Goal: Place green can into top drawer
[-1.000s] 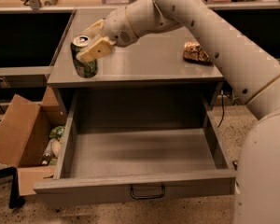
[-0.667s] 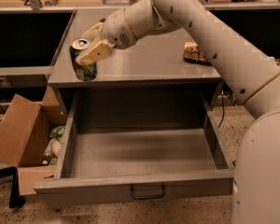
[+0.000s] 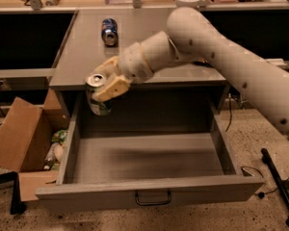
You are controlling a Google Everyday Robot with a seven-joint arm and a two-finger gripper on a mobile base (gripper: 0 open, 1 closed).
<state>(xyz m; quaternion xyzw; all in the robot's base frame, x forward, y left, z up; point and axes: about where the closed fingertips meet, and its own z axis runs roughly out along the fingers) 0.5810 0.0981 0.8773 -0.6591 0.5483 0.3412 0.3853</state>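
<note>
Next, my gripper lets go of the green can on the top drawer's grey bottom (image 3: pixel 124 154), between the middle of the drawer and the cardboard box side.
The green can (image 3: pixel 98 100) has a green and white label and a silver top. My gripper (image 3: pixel 106 83) is shut on it and holds it tilted in the air, just past the counter's front edge and above the back left corner of the top drawer (image 3: pixel 149 160). The drawer is pulled fully open, grey and empty, with a small dark handle (image 3: pixel 153 198) at the middle of its front panel. My arm reaches in from the right across the counter.
A blue and red can (image 3: pixel 109 31) lies on its side on the grey counter (image 3: pixel 82 57). An open brown cardboard box (image 3: pixel 24 138) with rubbish in it stands on the floor left of the drawer. A dark rod (image 3: pixel 278 182) lies on the floor at the right.
The gripper has carried the green can off the counter's left front part, forward and down, to above the open drawer. The view now shows the blue and red can.
</note>
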